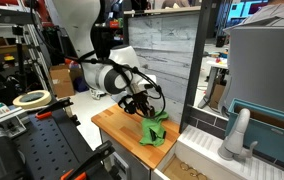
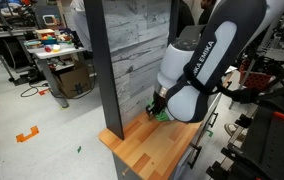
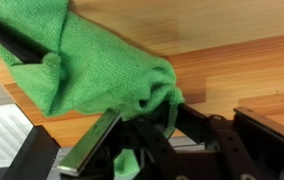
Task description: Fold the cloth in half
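My gripper will release the cloth's upper edge on the green cloth's side point(image 1: 161, 133) toward the grey faucet.
A green cloth point(image 1: 155, 130) lies bunched on the wooden countertop point(image 1: 122, 125). In the wrist view the cloth point(image 3: 77, 55) fills the upper left, with one gathered corner running down between the jaws. My gripper point(image 3: 150, 122) is shut on that corner and holds it just above the wood. In an exterior view my gripper point(image 1: 142, 108) hangs over the cloth's near edge. In an exterior view only a sliver of the cloth point(image 2: 160, 115) shows beside the white arm point(image 2: 197, 70), and the jaws show at the cloth.
A grey plank wall point(image 1: 167, 45) stands behind the countertop. A sink with a grey faucet is beside it. A tape roll point(image 1: 31, 99) sits on the black bench. The countertop's edge point(image 2: 132, 150) drops to the floor.
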Robot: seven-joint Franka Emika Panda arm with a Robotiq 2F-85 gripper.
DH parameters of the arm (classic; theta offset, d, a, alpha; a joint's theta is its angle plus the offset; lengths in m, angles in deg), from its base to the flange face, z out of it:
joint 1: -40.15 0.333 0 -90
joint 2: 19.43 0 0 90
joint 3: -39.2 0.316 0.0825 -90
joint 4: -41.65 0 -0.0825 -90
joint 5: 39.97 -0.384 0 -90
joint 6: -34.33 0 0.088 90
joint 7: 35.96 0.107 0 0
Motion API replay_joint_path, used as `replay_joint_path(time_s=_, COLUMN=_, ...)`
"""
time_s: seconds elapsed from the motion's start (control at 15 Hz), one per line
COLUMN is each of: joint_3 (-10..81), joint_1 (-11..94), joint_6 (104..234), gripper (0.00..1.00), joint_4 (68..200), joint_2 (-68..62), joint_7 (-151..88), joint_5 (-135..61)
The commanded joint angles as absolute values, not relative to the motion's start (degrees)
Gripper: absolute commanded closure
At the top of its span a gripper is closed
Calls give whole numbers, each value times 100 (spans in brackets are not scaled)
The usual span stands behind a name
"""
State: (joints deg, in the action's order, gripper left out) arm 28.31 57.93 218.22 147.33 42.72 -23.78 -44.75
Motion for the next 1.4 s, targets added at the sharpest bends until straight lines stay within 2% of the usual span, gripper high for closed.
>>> replay_joint_path(time_s=0.0, joint_3=2433, joint_1=6290, joint_6=22395, gripper=97, joint_4=15976, joint_2=3391, joint_7=-2391, joint_5=-4700)
replay_joint_path(time_s=0.33, joint_3=1953, joint_1=6723, joint_6=23006, gripper=97, joint_4=16998, joint_2=2498, joint_7=-2534, joint_5=-5180)
replay_joint_path(time_s=0.67, joint_3=1727, joint_1=6654, joint_6=23219, gripper=97, joint_4=17495, joint_2=1943, joint_7=-2730, joint_5=-5642)
replay_joint_path(time_s=1.0, joint_3=1925, joint_1=6195, joint_6=23180, gripper=97, joint_4=17444, joint_2=2240, joint_7=-2653, joint_5=-5763)
replay_joint_path(time_s=1.33, joint_3=1960, joint_1=6277, joint_6=23173, gripper=97, joint_4=17228, joint_2=2910, joint_7=-2560, joint_5=-5929)
